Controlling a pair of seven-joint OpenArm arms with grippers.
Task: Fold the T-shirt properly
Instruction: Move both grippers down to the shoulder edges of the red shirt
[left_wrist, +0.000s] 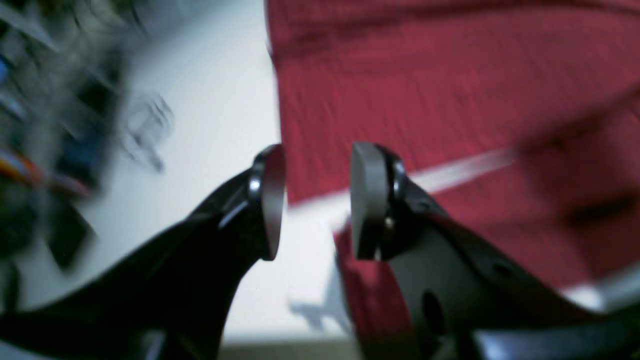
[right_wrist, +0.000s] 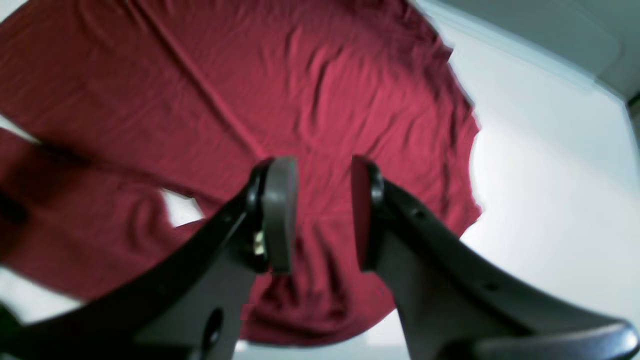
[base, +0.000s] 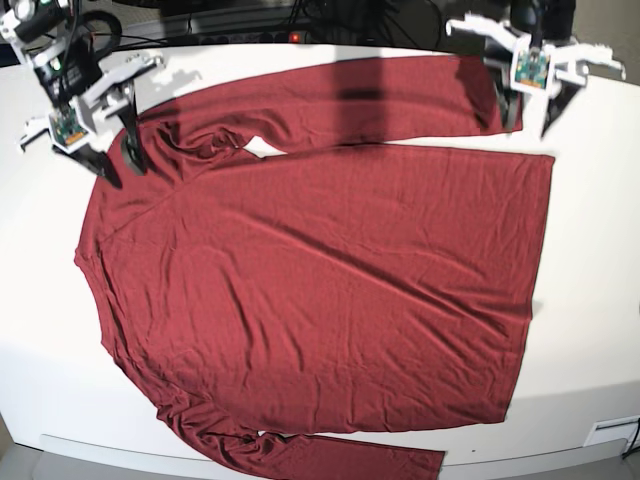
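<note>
My left gripper is going to close on the near hem corner (base: 544, 160) (left_wrist: 294, 197) of the maroon T-shirt, next to the cuff of the near sleeve.
The maroon long-sleeved T-shirt (base: 320, 270) lies spread flat on the white table (base: 600, 300), collar end to the left and hem to the right. One sleeve (base: 380, 95) lies along the far edge, the other (base: 300, 450) along the front edge. My left gripper (base: 527, 115) is open and empty above the far sleeve's cuff and the hem corner. In the left wrist view the gripper (left_wrist: 317, 200) hovers over the shirt's edge (left_wrist: 425, 90). My right gripper (base: 118, 165) is open and empty above the far shoulder. In the right wrist view the gripper (right_wrist: 325, 215) has wrinkled fabric (right_wrist: 325, 75) beneath it.
Dark cables and equipment (base: 300, 20) lie behind the table's far edge, and clutter past its right side shows blurred in the left wrist view. The table's front edge (base: 560, 440) runs under the near sleeve. Bare table (right_wrist: 540, 175) shows beside the shoulder.
</note>
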